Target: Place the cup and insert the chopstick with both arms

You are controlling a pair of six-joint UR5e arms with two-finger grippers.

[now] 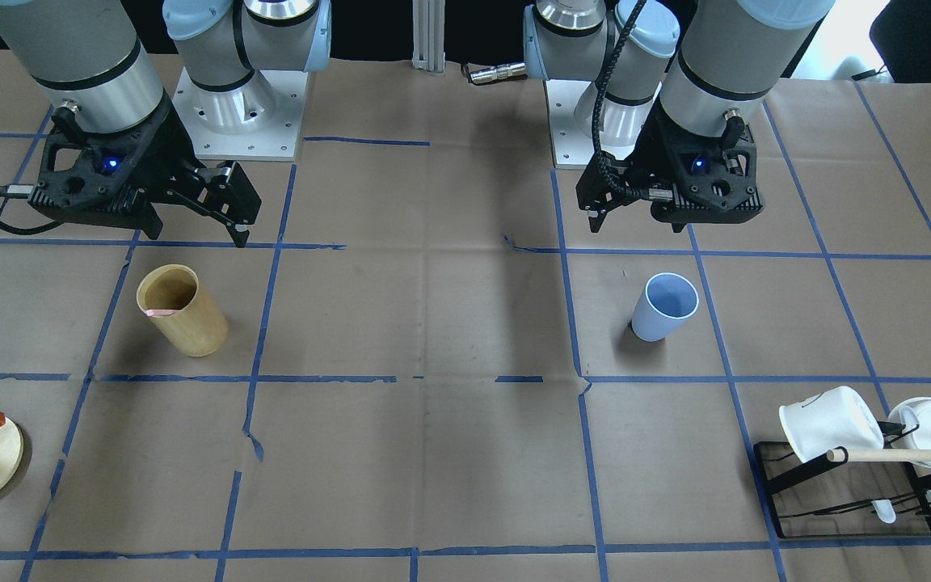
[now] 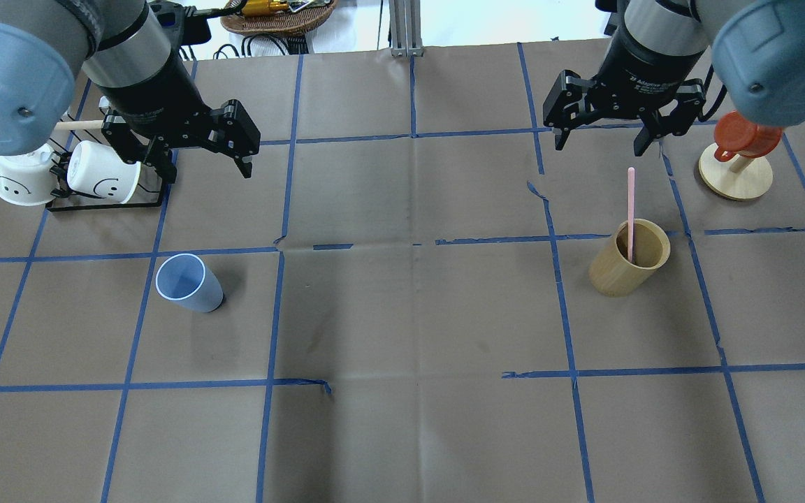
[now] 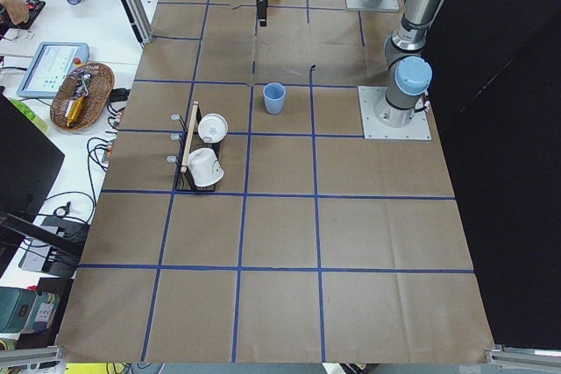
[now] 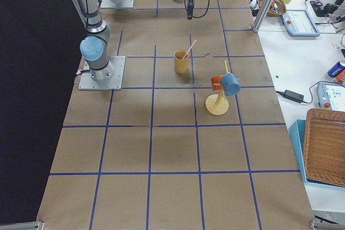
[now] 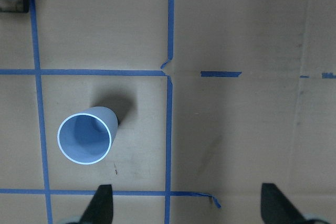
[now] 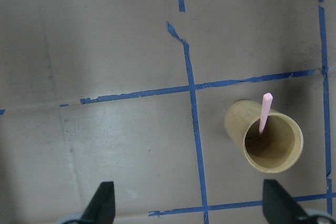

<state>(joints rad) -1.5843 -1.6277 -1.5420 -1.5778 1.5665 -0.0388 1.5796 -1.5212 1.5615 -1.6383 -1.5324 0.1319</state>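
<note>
Next, I close my left gripper on the rim (image 1: 647,294) (image 5: 111,139) of the light-blue cup, at the side that faces the tan wooden holder.
The light-blue cup (image 2: 188,281) stands upright and empty on the table on my left side; it also shows in the front view (image 1: 663,307) and the left wrist view (image 5: 85,139). My left gripper (image 2: 207,164) is open and empty, raised above and beyond the cup. One pale-pink chopstick (image 2: 631,209) leans inside the tan wooden holder (image 2: 629,257) on my right side, and shows in the right wrist view (image 6: 264,111). My right gripper (image 2: 602,143) is open and empty, raised beyond the holder.
A black rack (image 2: 105,199) with two white mugs and a wooden dowel stands at the far left. A round wooden stand (image 2: 734,175) with an orange cup is at the far right. Blue tape lines grid the brown table cover.
</note>
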